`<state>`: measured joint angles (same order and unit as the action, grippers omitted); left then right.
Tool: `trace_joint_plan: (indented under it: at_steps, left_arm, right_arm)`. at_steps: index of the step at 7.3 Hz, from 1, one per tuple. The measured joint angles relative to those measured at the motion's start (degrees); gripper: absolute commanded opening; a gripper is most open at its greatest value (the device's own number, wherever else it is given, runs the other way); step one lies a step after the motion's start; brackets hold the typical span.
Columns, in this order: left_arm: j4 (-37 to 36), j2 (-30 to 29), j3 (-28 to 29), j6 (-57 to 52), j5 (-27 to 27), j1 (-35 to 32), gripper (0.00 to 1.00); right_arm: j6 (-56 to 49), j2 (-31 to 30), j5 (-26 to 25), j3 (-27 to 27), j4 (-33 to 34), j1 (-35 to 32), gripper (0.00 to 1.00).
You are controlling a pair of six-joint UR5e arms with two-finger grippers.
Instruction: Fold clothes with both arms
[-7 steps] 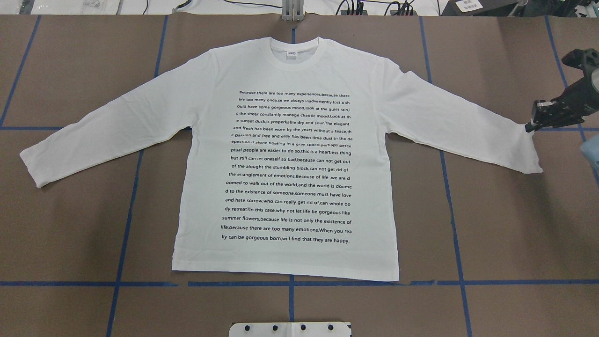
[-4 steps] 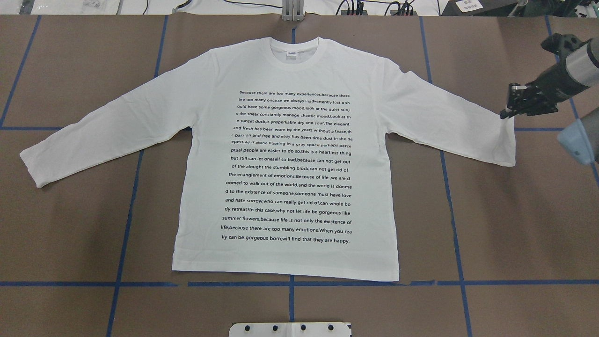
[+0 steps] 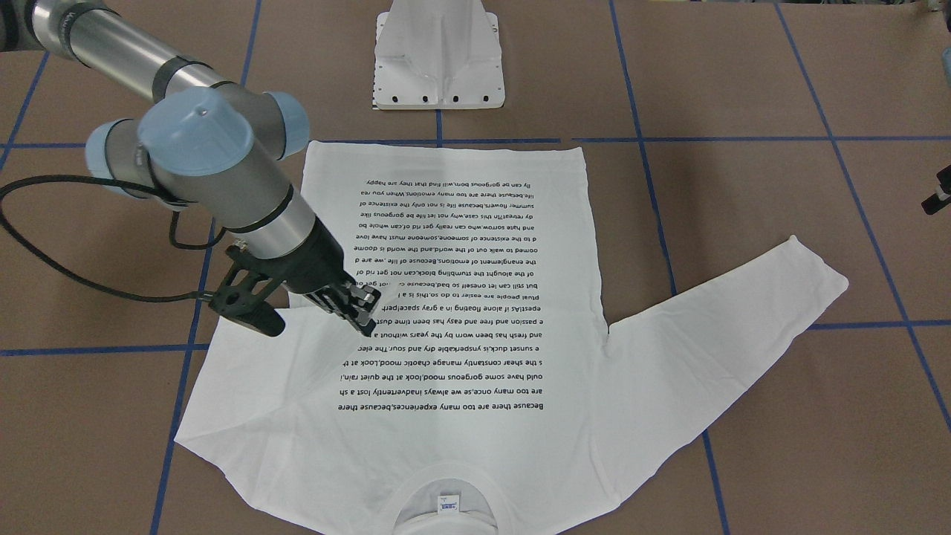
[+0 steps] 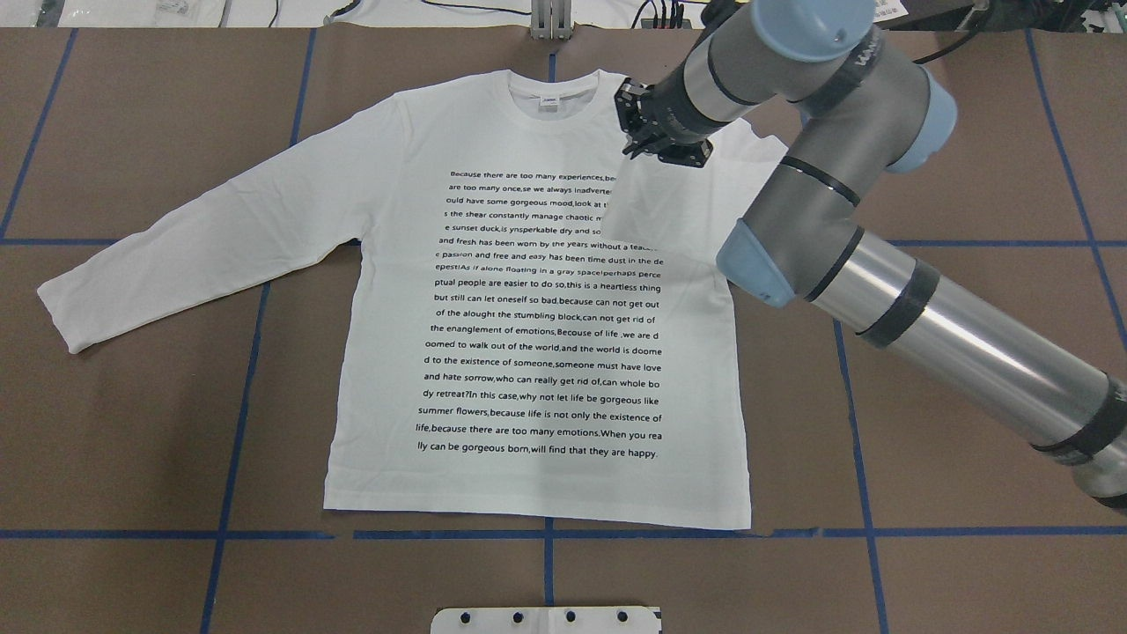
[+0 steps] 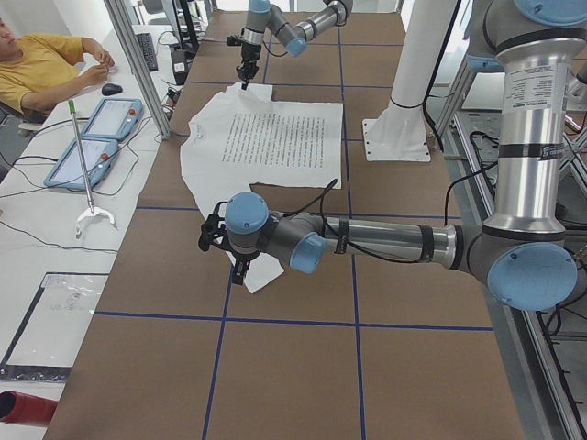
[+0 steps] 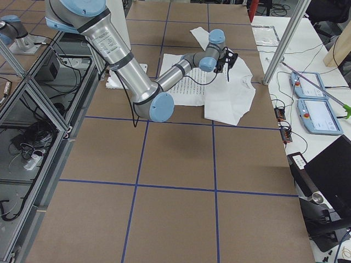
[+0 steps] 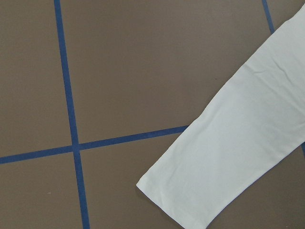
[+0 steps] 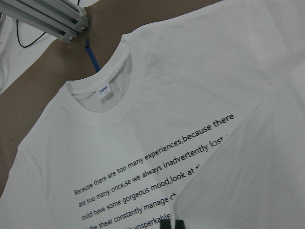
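Observation:
I should use my right gripper to let go of the cuff on the shirt's far side edge [image 3: 579,299], beside the armpit of the stretched-out sleeve.
The white long-sleeved shirt [image 4: 528,352] lies flat, text side up, collar [image 8: 107,102] away from the robot. My right gripper [image 4: 634,148] [image 3: 362,321] is shut on the cuff of the right sleeve [image 4: 669,202]. That sleeve is drawn over the chest and covers the ends of the upper text lines. The left sleeve [image 4: 194,255] [image 7: 238,157] lies stretched out flat. In the exterior left view my left gripper [image 5: 240,268] hovers over that sleeve's cuff, and it is open. It is out of the overhead view.
The brown table is marked with blue tape lines [image 4: 546,533]. The white pedestal base [image 3: 438,59] stands just beyond the shirt's hem. A metal post [image 4: 550,22] rises behind the collar. A person [image 5: 41,64] sits at a side table with pendants [image 5: 92,137].
The right gripper has carried the right sleeve's cuff from the far right leftward onto the chest, folding the sleeve over the text. The rest of the shirt has not moved.

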<state>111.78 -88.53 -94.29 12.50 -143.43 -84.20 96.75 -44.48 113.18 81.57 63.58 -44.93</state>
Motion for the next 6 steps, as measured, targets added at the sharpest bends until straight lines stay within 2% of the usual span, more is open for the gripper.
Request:
trace_joint_plan:
  at_steps: [3, 4, 6]
  left_arm:
    - [-0.01, 0.03, 0.01, 0.07, -0.08, 0.00, 1.00]
    - [-0.02, 0.03, 0.02, 0.27, -0.11, 0.02, 1.00]
    - [0.01, 0.03, -0.01, 0.41, -0.11, 0.07, 1.00]
  right_arm:
    - [1.14, 14.72, -12.23, -12.33, -2.46, 9.77, 0.00]
    - [1.10, 17.34, -14.52, -15.15, -3.93, 12.30, 0.00]
    - [0.87, 19.27, -17.11, -17.09, -4.99, 15.58, 0.02]
